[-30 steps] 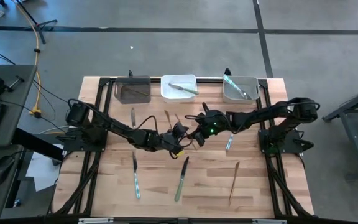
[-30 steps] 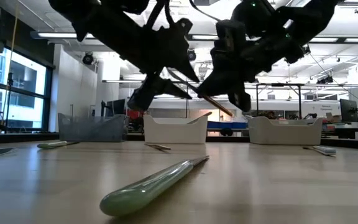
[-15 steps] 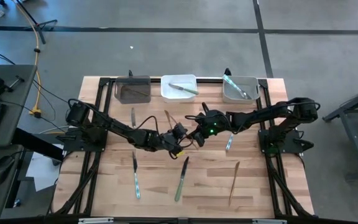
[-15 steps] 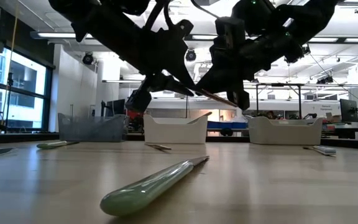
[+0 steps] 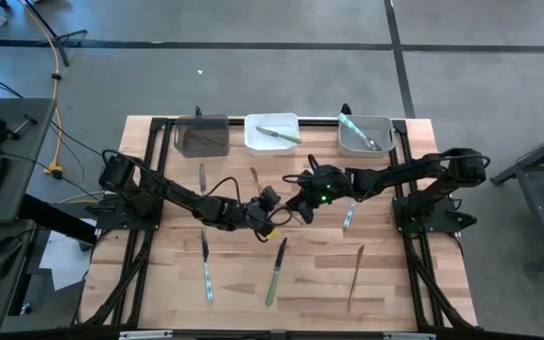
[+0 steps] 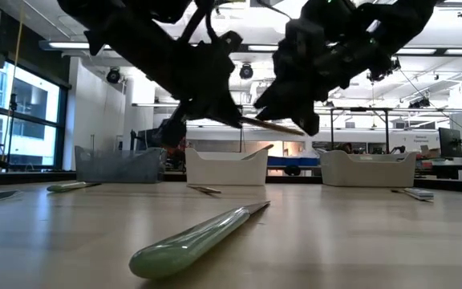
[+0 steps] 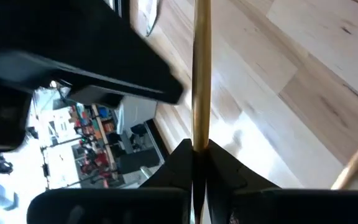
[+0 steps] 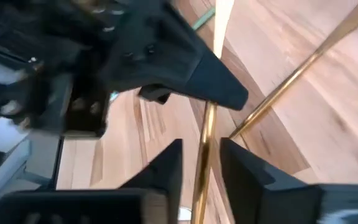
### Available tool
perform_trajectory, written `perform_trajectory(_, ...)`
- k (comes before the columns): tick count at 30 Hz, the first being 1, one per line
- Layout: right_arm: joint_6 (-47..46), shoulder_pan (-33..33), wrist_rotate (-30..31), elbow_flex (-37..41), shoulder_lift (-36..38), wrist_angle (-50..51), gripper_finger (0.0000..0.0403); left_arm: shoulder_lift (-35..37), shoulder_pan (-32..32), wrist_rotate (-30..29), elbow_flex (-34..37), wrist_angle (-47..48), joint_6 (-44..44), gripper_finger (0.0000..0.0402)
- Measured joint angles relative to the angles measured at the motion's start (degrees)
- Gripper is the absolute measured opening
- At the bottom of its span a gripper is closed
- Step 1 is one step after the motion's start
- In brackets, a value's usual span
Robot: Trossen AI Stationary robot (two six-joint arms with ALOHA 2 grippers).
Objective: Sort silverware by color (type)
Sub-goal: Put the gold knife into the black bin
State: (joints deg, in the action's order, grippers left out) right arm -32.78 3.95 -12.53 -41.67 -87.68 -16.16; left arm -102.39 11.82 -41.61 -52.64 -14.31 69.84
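Observation:
The bronze piece will pass from my left gripper to my right gripper, and my left gripper needs to leave it there, above the far tip of the other bronze piece point(image 5: 250, 173).
A slim bronze piece of silverware point(image 6: 271, 126) hangs in the air over the table's middle, between my two grippers. My left gripper point(image 7: 199, 152) is shut on it; it also shows in the high view point(image 5: 270, 212). My right gripper point(image 8: 202, 165) is open, with one finger on either side of the same bronze piece point(image 8: 205, 143) and a gap showing on both sides. It also shows in the high view point(image 5: 300, 202). More silverware lies flat on the table: a green piece point(image 5: 275, 272), blue pieces point(image 5: 206, 266) point(image 5: 348, 215) and a bronze one point(image 5: 355, 276). My left gripper pinches the bronze piece between its two fingertips at one end of the shaft point(image 7: 199, 138). The piece sticks out forward past the fingertips, in line with the fingers. It is lifted clear of the table and lies nearly level in the low view.
Three bins stand along the far edge: dark point(image 5: 201, 135), white point(image 5: 272, 124) holding a green piece, and grey point(image 5: 365, 142) holding blue ones. Another bronze piece point(image 8: 303, 62) lies on the table under the grippers. A green piece point(image 5: 202, 178) lies at the far left.
My left gripper has turned and drawn a little toward the table's left. The bronze piece in it has tipped from a clear slant to nearly level. Its free end has stayed by my right gripper's fingers.

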Motion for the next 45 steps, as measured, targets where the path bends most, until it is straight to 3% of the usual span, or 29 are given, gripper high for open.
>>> perform_trajectory(7,6.1,0.1,3.2,0.0,9.6,10.6,0.0160,6.7,-2.2,-0.4,9.0,-0.1,-6.6,0.0007)
perform_trajectory(15,10.2,-1.3,11.5,0.0,14.4,15.2,0.0161,25.5,-8.1,0.5,20.2,-0.6,-10.3,0.0007)
perform_trajectory(20,17.1,-2.1,13.5,0.0,10.1,5.4,0.0152,36.0,-12.3,4.8,24.8,-0.2,-13.9,0.0007)
perform_trajectory(24,32.0,-3.4,19.6,0.0,5.6,-7.3,0.0152,41.4,-14.4,8.9,26.1,2.9,-18.8,0.0007)
perform_trajectory(29,49.1,-3.6,22.0,-0.9,1.2,-21.4,0.0152,45.1,-15.2,11.5,26.1,6.2,-21.1,0.0007)
perform_trajectory(41,63.2,-3.6,25.7,-14.9,-9.5,-16.7,0.0150,47.2,-14.9,16.0,26.1,8.1,-24.8,0.0007)
perform_trajectory(45,63.9,-3.6,24.8,-18.0,-11.7,-14.5,0.0125,47.2,-14.8,16.1,26.1,8.1,-25.0,0.0007)
